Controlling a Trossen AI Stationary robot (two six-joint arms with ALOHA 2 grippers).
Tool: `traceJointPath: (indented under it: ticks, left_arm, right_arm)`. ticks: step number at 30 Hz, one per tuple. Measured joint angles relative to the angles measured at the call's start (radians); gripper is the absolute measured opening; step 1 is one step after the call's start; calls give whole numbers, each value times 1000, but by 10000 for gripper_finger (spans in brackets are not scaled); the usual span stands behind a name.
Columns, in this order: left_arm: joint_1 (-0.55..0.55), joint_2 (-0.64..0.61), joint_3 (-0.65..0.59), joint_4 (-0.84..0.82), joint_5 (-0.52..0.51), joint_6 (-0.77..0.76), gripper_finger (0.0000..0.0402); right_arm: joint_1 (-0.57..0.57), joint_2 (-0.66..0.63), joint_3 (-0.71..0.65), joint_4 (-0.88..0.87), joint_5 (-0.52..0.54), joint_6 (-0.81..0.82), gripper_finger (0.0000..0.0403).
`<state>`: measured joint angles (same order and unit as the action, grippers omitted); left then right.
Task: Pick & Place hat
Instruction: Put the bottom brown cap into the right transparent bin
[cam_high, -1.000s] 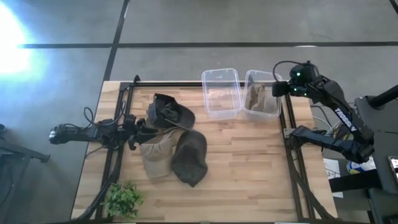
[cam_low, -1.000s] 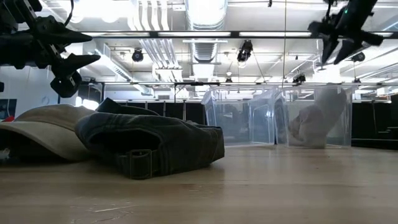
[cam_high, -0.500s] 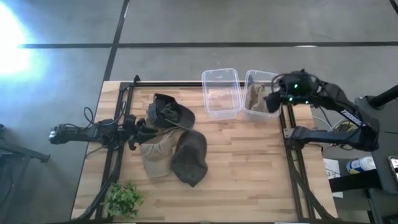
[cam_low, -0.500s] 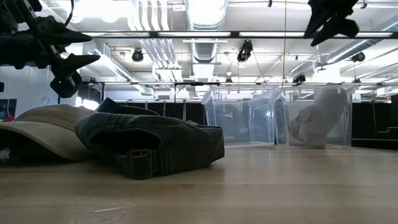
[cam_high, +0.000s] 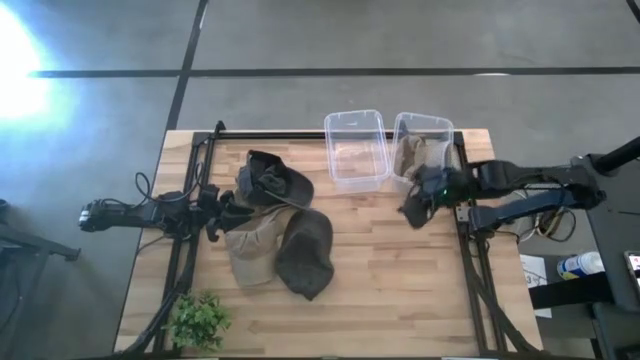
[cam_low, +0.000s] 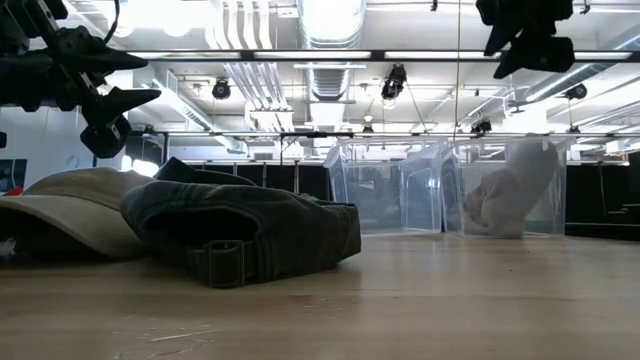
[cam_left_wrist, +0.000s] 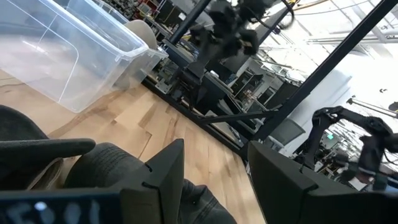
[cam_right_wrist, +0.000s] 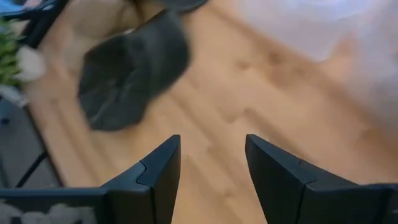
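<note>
Next, I close my left gripper on the hat's edge (cam_high: 236, 269) nearest the green plant, at the piled tan hat.
Three hats lie in a pile on the table's left half: a dark one (cam_high: 270, 180), a tan one (cam_high: 250, 252) and a dark olive one (cam_high: 305, 250), the last also in the right wrist view (cam_right_wrist: 134, 68). A fourth, tan hat (cam_high: 413, 155) sits inside the right clear bin (cam_high: 447, 160). My right gripper (cam_high: 413, 207) hangs open in the air just near-side of the bins, empty (cam_right_wrist: 211, 152). My left gripper (cam_high: 218, 207) waits open at the pile's left side, raised above the hats (cam_low: 105, 95).
An empty clear bin (cam_high: 357, 150) stands beside the right one at the table's far edge. A small green plant (cam_high: 198, 320) sits at the near left corner. Bare wood (cam_high: 400, 280) stretches across the middle and near right of the table.
My right gripper has swung from above the right bin toward the table's near edge and left, out over the bare wood, tipping so that it faces the hat pile. It has stayed open. The hats and my left arm have kept still.
</note>
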<state>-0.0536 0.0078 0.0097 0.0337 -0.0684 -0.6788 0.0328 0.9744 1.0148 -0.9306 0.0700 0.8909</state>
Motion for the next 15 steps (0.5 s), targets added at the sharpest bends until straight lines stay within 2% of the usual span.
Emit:
traceJointPath:
  ticks: [2, 8, 12, 15]
  left_arm:
    - [0, 0, 0, 22, -24, -37, 172]
    - [0, 0, 0, 163, -68, -281, 172]
    - [0, 3, 1, 203, -89, -308, 172]
    - [0, 6, 1, 204, -161, -334, 172]
  right_arm:
    - [58, 24, -1, 37, 1, 47, 176]
    - [191, 111, 12, 74, 22, 199, 176]
    - [263, 184, 10, 164, 40, 293, 176]
    - [300, 252, 10, 272, 42, 331, 176]
